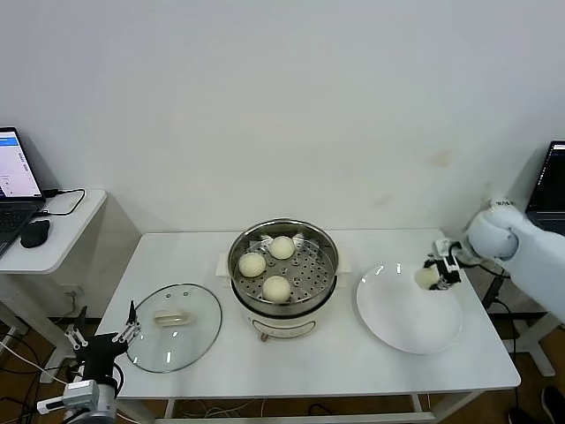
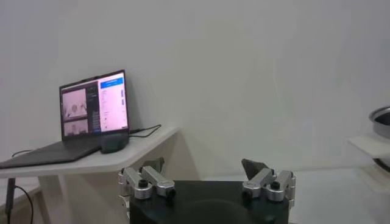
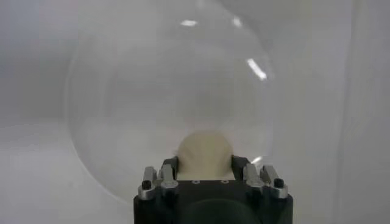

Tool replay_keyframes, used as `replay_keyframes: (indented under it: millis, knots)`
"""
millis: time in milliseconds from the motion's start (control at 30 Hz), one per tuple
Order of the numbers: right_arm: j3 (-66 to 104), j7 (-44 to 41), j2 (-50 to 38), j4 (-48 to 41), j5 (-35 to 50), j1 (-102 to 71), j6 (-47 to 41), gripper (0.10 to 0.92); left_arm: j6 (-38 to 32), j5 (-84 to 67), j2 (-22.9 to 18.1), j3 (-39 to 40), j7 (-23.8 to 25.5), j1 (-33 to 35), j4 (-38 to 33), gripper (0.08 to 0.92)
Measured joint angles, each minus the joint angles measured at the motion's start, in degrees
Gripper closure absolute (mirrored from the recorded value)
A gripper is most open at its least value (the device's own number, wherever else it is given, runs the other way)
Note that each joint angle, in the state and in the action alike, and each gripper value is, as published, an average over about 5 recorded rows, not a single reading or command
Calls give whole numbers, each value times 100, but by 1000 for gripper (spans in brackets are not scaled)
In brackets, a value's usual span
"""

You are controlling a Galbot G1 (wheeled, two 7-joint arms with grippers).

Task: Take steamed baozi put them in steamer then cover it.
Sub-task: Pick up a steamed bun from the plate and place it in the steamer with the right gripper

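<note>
Next, my right gripper releases the baozi on the steamer tray's bare patch [image 1: 303, 267] that faces the white plate.
Three cream-white baozi [image 1: 276, 287] lie on the perforated tray of the steel steamer [image 1: 328, 265] at the table's middle. A further baozi [image 1: 426, 278] [image 3: 205, 154] sits between the fingers of my right gripper [image 1: 434, 276] [image 3: 205, 163], which is shut on it over the far edge of the white plate [image 1: 408, 318] [image 3: 122, 109]. The glass cover [image 1: 174, 326] with its cream handle lies flat on the table left of the steamer. My left gripper [image 1: 104, 338] [image 2: 206, 173] is open and empty, low by the table's front left corner.
A side table [image 1: 62, 234] on the left carries a laptop [image 1: 16, 177] [image 2: 91, 112] and a mouse [image 1: 35, 232]. Another laptop [image 1: 552, 181] stands at the far right. The wall runs close behind the table.
</note>
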Motion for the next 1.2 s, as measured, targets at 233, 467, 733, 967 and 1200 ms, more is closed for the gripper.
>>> replay_keyframes:
  millis: [233, 467, 733, 967, 1200]
  knots:
    - [-1156, 269, 365, 508, 1228, 1537, -589, 465, 0, -4, 15, 63, 7, -37, -17, 177]
    - [-1789, 675, 1031, 674, 2413, 2345, -1196, 465, -6, -21, -27, 47, 7, -45, -21, 177]
    - [-2021, 1179, 1840, 487, 3165, 2396, -1819, 465, -11, -14, -93, -6, 4, -26, -8, 177]
    - [-2054, 1461, 2515, 100, 3382, 2076, -2150, 465, -65, -14, -117, -67, -1, 48, -8, 177]
    - [-2106, 1585, 2956, -248, 3395, 1741, -2372, 465, -97, -11, -149, -83, -7, 58, 32, 177]
